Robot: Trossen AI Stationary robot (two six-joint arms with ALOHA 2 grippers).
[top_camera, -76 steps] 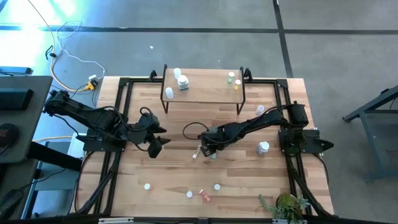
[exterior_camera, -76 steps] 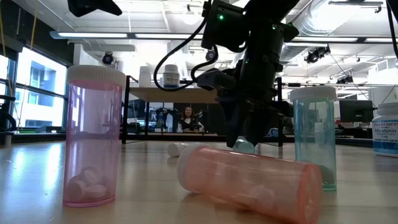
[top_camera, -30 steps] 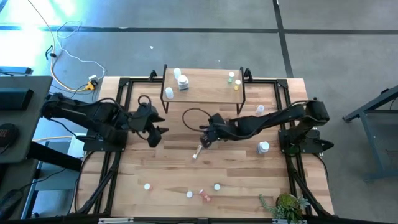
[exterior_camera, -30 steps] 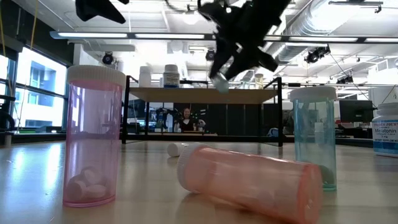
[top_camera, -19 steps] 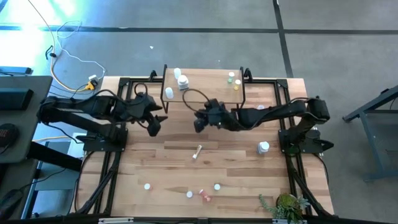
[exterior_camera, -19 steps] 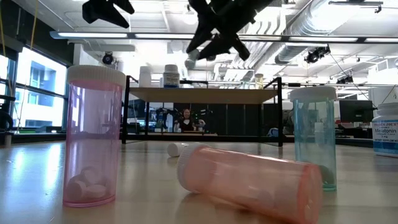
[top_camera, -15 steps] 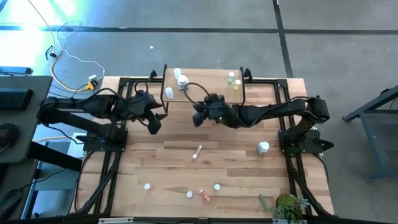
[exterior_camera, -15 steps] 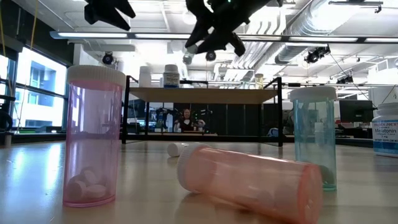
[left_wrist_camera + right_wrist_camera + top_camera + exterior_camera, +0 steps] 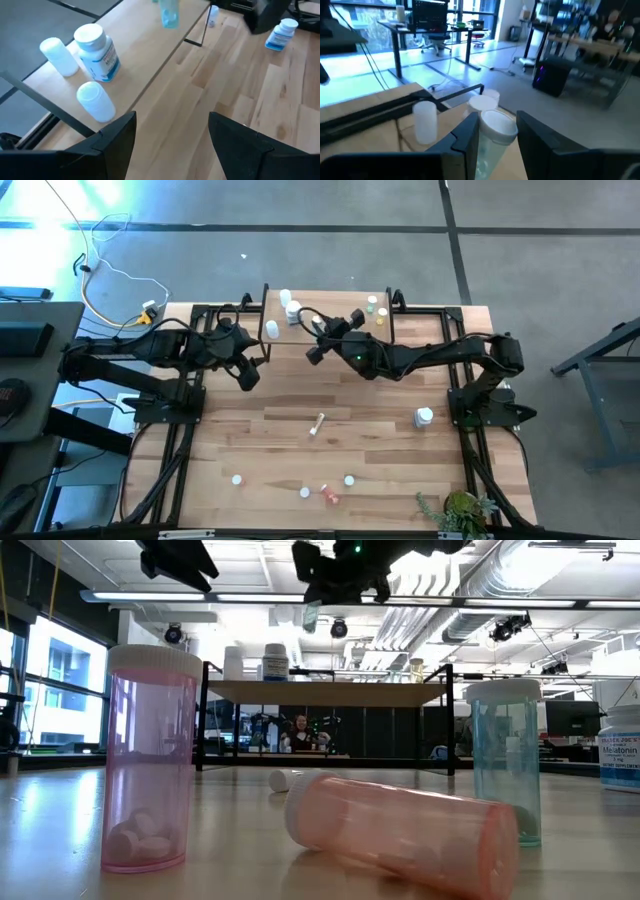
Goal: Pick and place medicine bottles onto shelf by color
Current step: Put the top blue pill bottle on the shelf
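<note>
I will use my right gripper to bring the teal vial to the shelf [image 9: 306, 326] and let go of it there, in front of the biggest white medicine bottle.
The shelf [image 9: 330, 330] stands at the table's far edge. Three white medicine bottles [image 9: 95, 52] stand on its left end, green and yellowish ones [image 9: 376, 308] on its right end. My right gripper [image 9: 318, 348] hovers over the shelf's near edge, left of its middle, shut on a clear teal vial [image 9: 492, 137] with a white cap. My left gripper [image 9: 247, 372] hangs open above the table, left of the shelf, with nothing between its fingers [image 9: 120, 132]. My right gripper pinches the teal vial's body [image 9: 485, 152] between its two fingers, just below the white cap [image 9: 497, 125], which sticks out past the fingertips. The fingers reach nearly level from the table's right. The vial is lifted clear, above the shelf top [image 9: 169, 12].
A thin vial [image 9: 318, 423] lies mid-table. Several small bottles [image 9: 305, 492] stand or lie by the near edge, two of them pink [image 9: 150, 760]. White bottles [image 9: 425, 417] stand at the right, and a plant [image 9: 460, 510] is at the near right corner.
My right gripper has risen with the teal vial and gone toward the far edge and the left, out over the shelf. It has tipped from pointing down to nearly level. My left gripper has swung a little toward the far edge.
</note>
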